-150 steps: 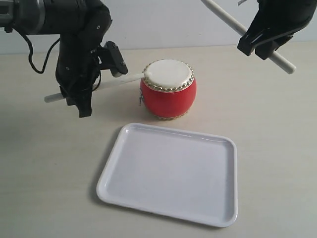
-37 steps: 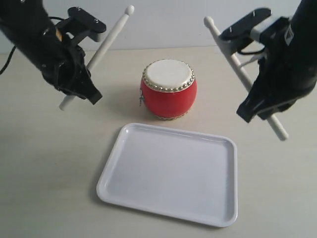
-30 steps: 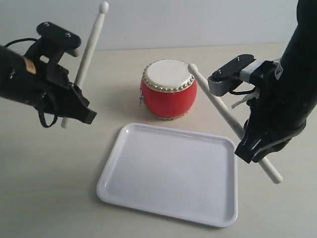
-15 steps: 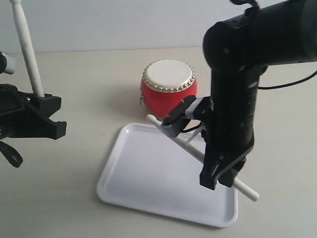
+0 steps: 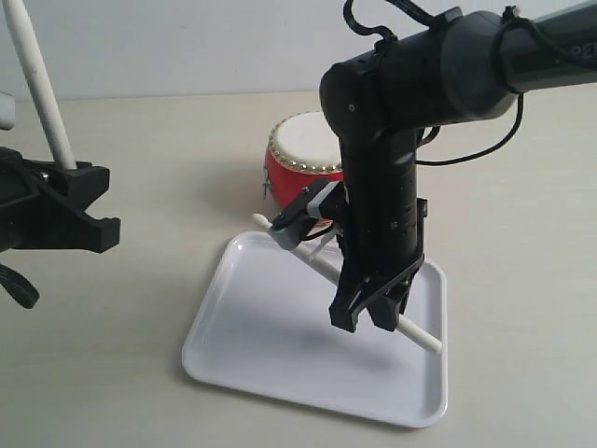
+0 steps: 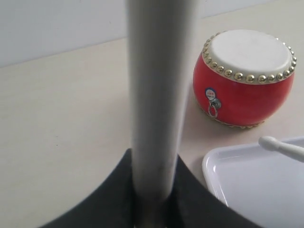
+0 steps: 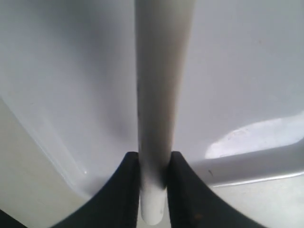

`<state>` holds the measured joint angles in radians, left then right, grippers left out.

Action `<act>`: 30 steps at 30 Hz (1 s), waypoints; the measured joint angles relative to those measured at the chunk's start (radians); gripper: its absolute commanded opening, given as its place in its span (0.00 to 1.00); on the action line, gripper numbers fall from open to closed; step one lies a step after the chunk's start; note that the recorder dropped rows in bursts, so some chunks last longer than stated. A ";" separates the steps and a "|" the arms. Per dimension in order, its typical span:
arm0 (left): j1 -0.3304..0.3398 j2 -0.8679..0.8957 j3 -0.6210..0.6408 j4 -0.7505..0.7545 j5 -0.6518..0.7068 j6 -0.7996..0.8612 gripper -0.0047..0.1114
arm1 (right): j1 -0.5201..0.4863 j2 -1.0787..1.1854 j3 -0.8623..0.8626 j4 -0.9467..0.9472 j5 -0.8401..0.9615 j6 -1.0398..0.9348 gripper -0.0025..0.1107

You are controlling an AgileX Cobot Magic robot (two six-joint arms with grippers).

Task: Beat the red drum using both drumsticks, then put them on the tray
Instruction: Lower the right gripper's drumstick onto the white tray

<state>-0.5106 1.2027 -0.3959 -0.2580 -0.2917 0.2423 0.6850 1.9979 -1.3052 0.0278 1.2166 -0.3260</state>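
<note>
The drumstick in my right gripper needs to be let go at a slant across the middle of the white tray [image 5: 335,321], in front of the red drum.
The red drum [image 5: 297,166] stands behind the white tray [image 5: 261,355], partly hidden by the right arm; the left wrist view shows the drum [image 6: 244,80] whole beside the tray's corner [image 6: 247,180]. My right gripper [image 5: 368,313] hangs low over the tray's right half, shut on a drumstick [image 5: 418,334] that slants across the tray, its tip [image 5: 260,220] near the back rim. In the right wrist view that drumstick [image 7: 161,85] lies over the tray [image 7: 71,71]. My left gripper [image 5: 70,201], at the far left, is shut on the other drumstick [image 5: 37,84], held nearly upright.
The pale table [image 5: 121,373] lies around the tray. The right arm's black links [image 5: 410,84] and cables reach over the drum.
My right gripper has come down and leftward with its drumstick, from beside the drum to low over the tray. The left gripper has drawn back left, its stick now nearly upright.
</note>
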 measured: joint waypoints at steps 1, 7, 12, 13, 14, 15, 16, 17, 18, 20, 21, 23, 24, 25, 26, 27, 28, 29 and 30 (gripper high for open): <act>0.000 0.000 0.000 0.000 0.000 0.004 0.04 | 0.002 0.006 0.000 0.000 0.000 0.000 0.02; 0.000 0.000 0.000 0.000 -0.005 0.008 0.04 | 0.046 0.026 0.000 -0.007 0.002 -0.006 0.02; 0.000 0.000 0.000 0.000 -0.005 0.008 0.04 | 0.059 0.046 0.000 -0.011 0.002 -0.008 0.02; 0.000 0.000 0.000 0.000 -0.005 0.008 0.04 | 0.059 0.051 0.000 -0.018 0.002 -0.004 0.02; 0.000 0.000 0.000 0.000 -0.003 0.008 0.04 | 0.059 0.053 0.000 -0.020 -0.002 0.000 0.02; 0.000 0.000 0.000 0.000 -0.003 0.008 0.04 | 0.059 0.056 0.000 -0.020 -0.008 0.003 0.02; 0.000 0.000 0.000 0.000 -0.001 0.008 0.04 | 0.059 0.058 0.000 -0.020 -0.013 0.005 0.02; 0.000 0.000 0.000 0.000 0.002 0.008 0.04 | 0.059 0.061 0.000 -0.020 -0.018 0.007 0.02; 0.000 0.000 0.000 0.000 0.002 0.008 0.04 | 0.059 0.061 0.000 -0.022 -0.023 0.008 0.02; 0.000 0.000 0.000 0.000 0.002 0.008 0.04 | 0.059 0.061 0.000 -0.028 -0.032 0.021 0.02; 0.000 0.000 0.000 0.000 0.002 0.008 0.04 | 0.059 0.061 0.000 -0.028 -0.035 0.031 0.02; 0.000 0.000 0.000 0.000 0.002 0.008 0.04 | 0.059 0.061 0.000 -0.028 -0.037 0.053 0.02; 0.000 0.000 0.000 0.000 0.002 0.008 0.04 | 0.059 0.061 0.000 -0.028 -0.037 0.058 0.02; 0.000 0.000 0.000 0.000 0.002 0.008 0.04 | 0.059 0.061 0.000 -0.028 -0.037 0.062 0.02; 0.000 0.000 0.000 0.000 0.002 0.008 0.04 | 0.059 0.061 0.000 -0.028 -0.037 0.072 0.02; 0.000 0.000 0.000 0.000 0.002 0.008 0.04 | 0.059 0.061 0.000 -0.028 -0.037 0.075 0.02; 0.000 0.000 0.000 0.000 0.004 0.008 0.04 | 0.059 0.061 0.000 -0.028 -0.037 0.079 0.04; 0.000 0.000 0.000 0.000 0.004 0.008 0.04 | 0.059 0.061 0.000 -0.028 -0.037 0.081 0.05; 0.000 0.000 0.000 0.000 0.004 0.008 0.04 | 0.059 0.061 0.000 -0.028 -0.037 0.083 0.07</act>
<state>-0.5106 1.2027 -0.3959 -0.2580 -0.2874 0.2505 0.7437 2.0585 -1.3052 0.0000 1.1796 -0.2427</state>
